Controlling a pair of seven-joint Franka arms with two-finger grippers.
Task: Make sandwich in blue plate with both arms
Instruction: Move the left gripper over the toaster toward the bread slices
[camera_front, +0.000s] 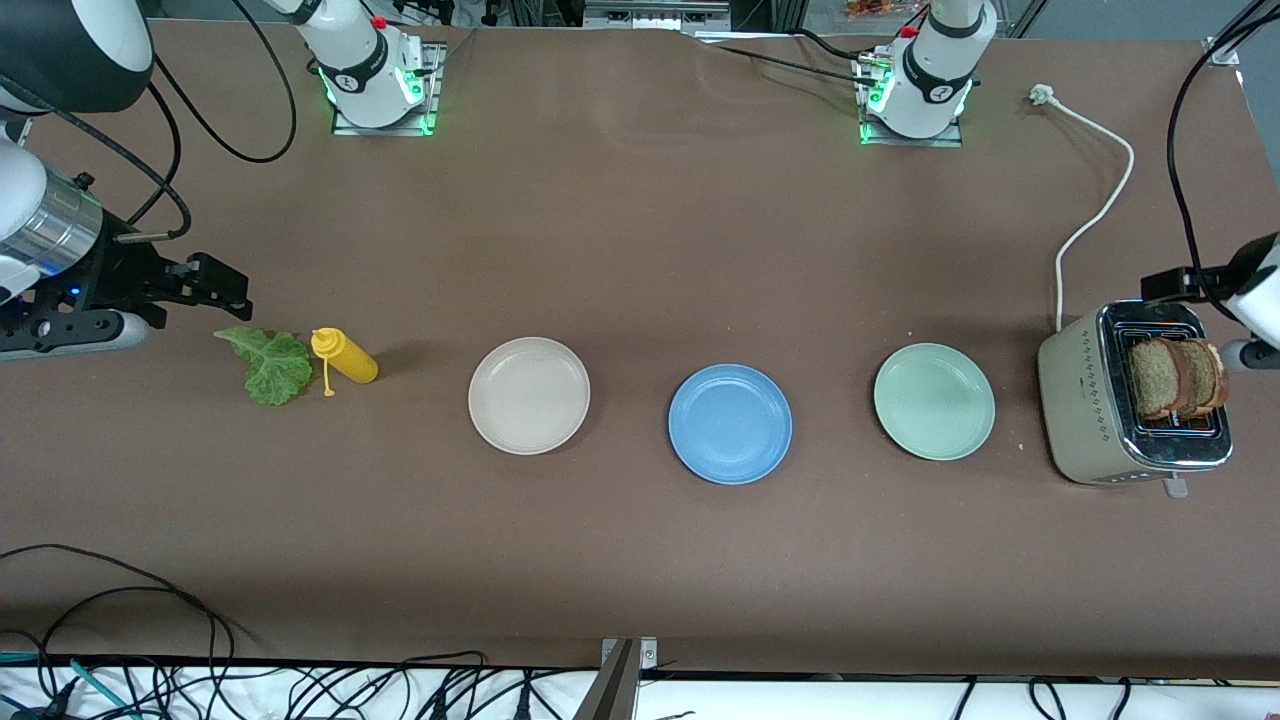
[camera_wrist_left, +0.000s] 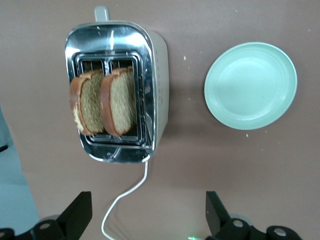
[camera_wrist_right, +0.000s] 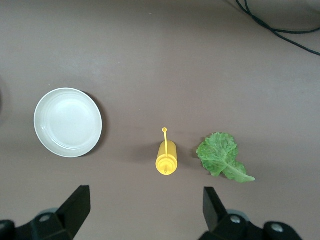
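Next, the robot's left gripper will move to the bread slice nearer the mint-green plate and close on its top corner (camera_front: 1179, 350) (camera_wrist_left: 113, 127) toward the cord of the toaster.
The blue plate (camera_front: 730, 423) stands bare between a cream-white plate (camera_front: 529, 395) and a mint-green plate (camera_front: 934, 401). Two brown bread slices (camera_front: 1175, 378) stand upright in the slots of a toaster (camera_front: 1075, 400) at the left arm's end; they also show in the left wrist view (camera_wrist_left: 105, 102). A green lettuce leaf (camera_front: 268, 366) lies flat at the right arm's end and shows in the right wrist view (camera_wrist_right: 220, 156). My left gripper (camera_wrist_left: 148, 212) (camera_front: 1165, 285) is open and empty, up in the air beside the toaster. My right gripper (camera_wrist_right: 145, 210) is open and empty, over the table by the lettuce (camera_front: 220, 285).
A yellow squeeze bottle (camera_front: 345, 356) lies on its side between the lettuce and the cream-white plate. The toaster's white cord (camera_front: 1095, 210) runs toward the left arm's base. Black cables hang along the table edge nearest the front camera (camera_front: 120, 610).
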